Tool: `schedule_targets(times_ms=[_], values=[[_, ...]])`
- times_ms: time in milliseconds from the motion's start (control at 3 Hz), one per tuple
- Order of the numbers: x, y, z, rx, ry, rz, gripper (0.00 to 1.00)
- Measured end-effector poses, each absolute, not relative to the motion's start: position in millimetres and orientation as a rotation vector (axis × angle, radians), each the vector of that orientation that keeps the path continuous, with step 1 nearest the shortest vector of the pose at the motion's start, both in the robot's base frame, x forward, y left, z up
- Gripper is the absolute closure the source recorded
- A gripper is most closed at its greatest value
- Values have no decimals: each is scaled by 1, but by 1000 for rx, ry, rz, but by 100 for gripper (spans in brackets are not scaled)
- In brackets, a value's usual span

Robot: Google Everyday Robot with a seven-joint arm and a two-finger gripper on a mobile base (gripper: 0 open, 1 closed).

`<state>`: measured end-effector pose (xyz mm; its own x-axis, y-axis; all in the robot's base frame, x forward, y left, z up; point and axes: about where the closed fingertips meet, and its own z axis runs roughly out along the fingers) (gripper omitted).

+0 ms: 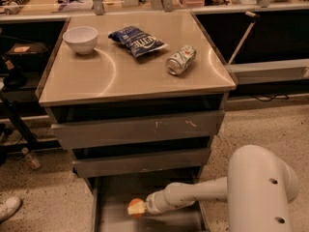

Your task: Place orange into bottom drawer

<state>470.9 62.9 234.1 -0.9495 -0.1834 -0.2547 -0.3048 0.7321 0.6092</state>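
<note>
The orange will drop from my gripper onto the bottom drawer's grey bottom (134, 212), between the low side rails.
The orange (134, 209) is a small round fruit held at the tip of my arm, low over the bottom drawer (113, 197). The drawer is pulled out from under the cabinet and shows a flat grey floor with low side rails. My gripper (140, 208) reaches in from the right over the drawer's middle, with its tip against the orange. The white arm (193, 195) and its large white housing fill the lower right. The orange sits just above the drawer floor; I cannot tell if it touches it.
On the cabinet top stand a white bowl (80, 38), a blue chip bag (137, 40) and a tipped can (181, 60). The top drawer front (140, 128) has white scratches; the middle front (142, 161) is plain. A shoe (9, 208) lies at the lower left.
</note>
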Motion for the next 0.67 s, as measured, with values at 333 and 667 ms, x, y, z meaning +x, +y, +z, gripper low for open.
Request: schedule_targets(times_ms=[333,667], values=[[471,63,234,-392,2756,1016,100],[475,69,210,-368,2753,1064,100]])
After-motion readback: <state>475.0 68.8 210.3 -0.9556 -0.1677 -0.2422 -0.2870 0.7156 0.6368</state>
